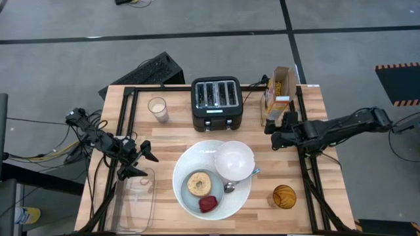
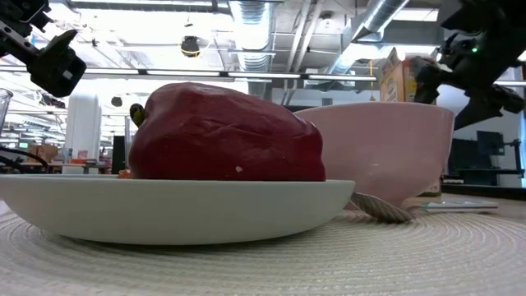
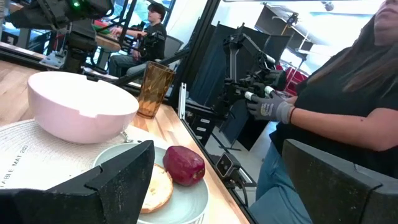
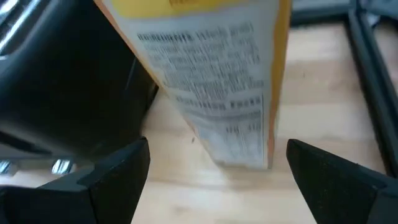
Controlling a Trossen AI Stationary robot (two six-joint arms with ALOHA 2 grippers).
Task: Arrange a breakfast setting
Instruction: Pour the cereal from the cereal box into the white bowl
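Note:
Next, my right gripper needs to go to the orange cereal box's narrow side (image 1: 275,111) (image 4: 233,121) and close there, around the lower half with the nutrition label.
A large round white placemat (image 1: 187,164) lies at the table's middle front. On it stand a pink bowl (image 1: 234,160) and a pale blue-grey plate (image 1: 220,208). The plate carries the bagel (image 1: 199,183) and the red food piece (image 1: 208,204). A blue-handled spoon (image 1: 244,178) lies beside the bowl. The orange cereal box (image 1: 278,97) stands upright at the far right. My right gripper (image 4: 217,180) is open just short of the box (image 4: 230,81), touching nothing. My left gripper (image 1: 141,162) hangs open left of the plate.
A black toaster (image 1: 217,103) stands at the far middle, with a glass of milk (image 1: 158,109) to its left. An amber cup (image 1: 285,196) is at the front right and a clear container (image 1: 139,200) at the front left. A person's gloved hand (image 3: 267,107) shows beyond the table.

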